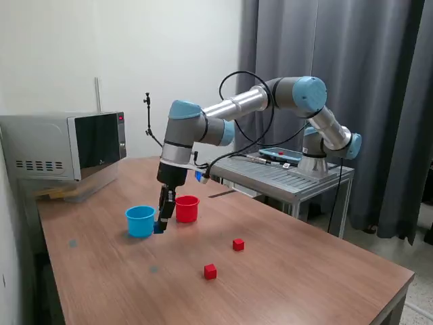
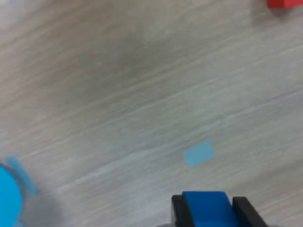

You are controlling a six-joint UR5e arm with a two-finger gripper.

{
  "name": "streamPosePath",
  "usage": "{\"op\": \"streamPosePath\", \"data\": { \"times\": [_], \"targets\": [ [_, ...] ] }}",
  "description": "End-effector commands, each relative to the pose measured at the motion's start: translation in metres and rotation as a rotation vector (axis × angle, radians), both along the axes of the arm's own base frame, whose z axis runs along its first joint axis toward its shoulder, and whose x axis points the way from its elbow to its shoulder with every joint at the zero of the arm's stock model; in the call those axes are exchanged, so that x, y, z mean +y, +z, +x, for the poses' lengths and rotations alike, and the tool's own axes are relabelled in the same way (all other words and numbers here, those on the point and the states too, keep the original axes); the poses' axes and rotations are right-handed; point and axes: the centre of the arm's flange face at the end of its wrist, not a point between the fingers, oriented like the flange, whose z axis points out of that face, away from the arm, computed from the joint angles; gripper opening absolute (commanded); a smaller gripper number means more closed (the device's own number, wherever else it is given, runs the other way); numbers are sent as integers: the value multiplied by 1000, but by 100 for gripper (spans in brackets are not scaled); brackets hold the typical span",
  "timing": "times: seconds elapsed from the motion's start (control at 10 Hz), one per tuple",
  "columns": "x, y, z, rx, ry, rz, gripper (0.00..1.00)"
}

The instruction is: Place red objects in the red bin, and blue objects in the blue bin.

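Observation:
My gripper is going to release the dark blue cube inside the light blue cup (image 1: 140,221), the one closer to the microwave.
My gripper (image 1: 163,222) is shut on a dark blue cube (image 1: 160,229) and holds it in the air above the table, a little way in front of the light blue cup (image 1: 140,221). In the wrist view the blue cube (image 2: 208,209) sits between the two black fingers (image 2: 179,210), well above the wood. The blue cup's edge (image 2: 7,198) and one red cube (image 2: 283,3) show at the borders of that view. Two red cubes (image 1: 238,244) (image 1: 210,271) lie on the table toward the front. No second blue cube is in view.
A microwave (image 1: 64,145) stands at the back on the exterior view's left. A metal side table (image 1: 291,177) carries the arm's base and a tablet (image 1: 281,155). A pale blue tape patch (image 2: 199,153) lies on the wooden table (image 1: 304,271).

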Motion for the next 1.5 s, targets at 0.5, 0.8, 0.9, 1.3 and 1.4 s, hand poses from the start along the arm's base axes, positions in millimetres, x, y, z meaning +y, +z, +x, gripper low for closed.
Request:
{"op": "streamPosePath", "data": {
  "times": [0.5, 0.8, 0.9, 1.3, 1.4],
  "targets": [
    [134, 11, 16, -58, -67, 29, 0],
    [152, 5, 19, -69, -79, 28, 0],
    [158, 1, 21, -76, -87, 26, 0],
    [167, -8, 26, -96, -99, 22, 0],
    [168, -7, 26, -95, -99, 24, 100]
  ]
}}
